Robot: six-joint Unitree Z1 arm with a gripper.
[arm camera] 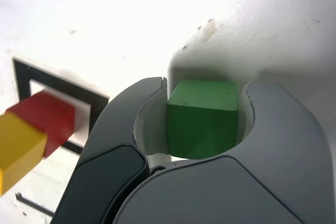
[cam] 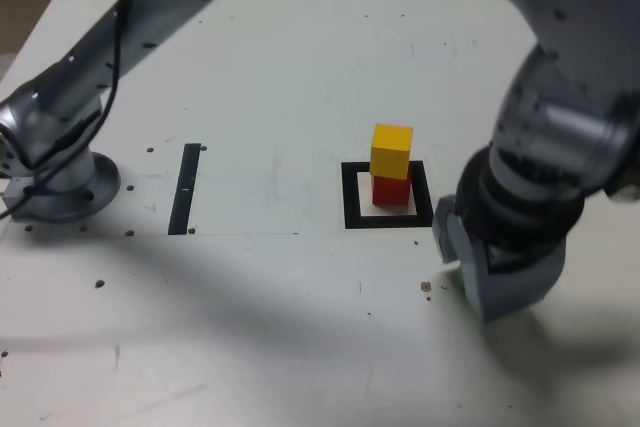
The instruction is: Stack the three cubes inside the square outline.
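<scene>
My gripper needs to release the green cube on top of the yellow cube (cam: pixel 393 134) (arm camera: pixel 22 165), so that it completes the stack that stands above the red cube. The green cube is now down beside the square outline.
A yellow cube (cam: pixel 391 150) sits on a red cube (cam: pixel 391 190) inside the square outline (cam: pixel 352 197), slightly turned against it. In the exterior view my gripper (cam: pixel 478 269) is down at the table just to the right of the outline and a little nearer the camera. The wrist view shows the gripper (arm camera: pixel 206 85) shut on the green cube (arm camera: pixel 202 124), one jaw against each side. The red cube (arm camera: pixel 44 116), yellow cube (arm camera: pixel 16 148) and outline (arm camera: pixel 58 80) lie off to one side. In the exterior view only a sliver of green shows under the gripper.
A thin black strip (cam: pixel 185 187) lies on the white table at the exterior view's left. Beyond it stands the arm's base (cam: pixel 60 182) with a cable. Small dark specks (cam: pixel 425 287) dot the tabletop near the gripper.
</scene>
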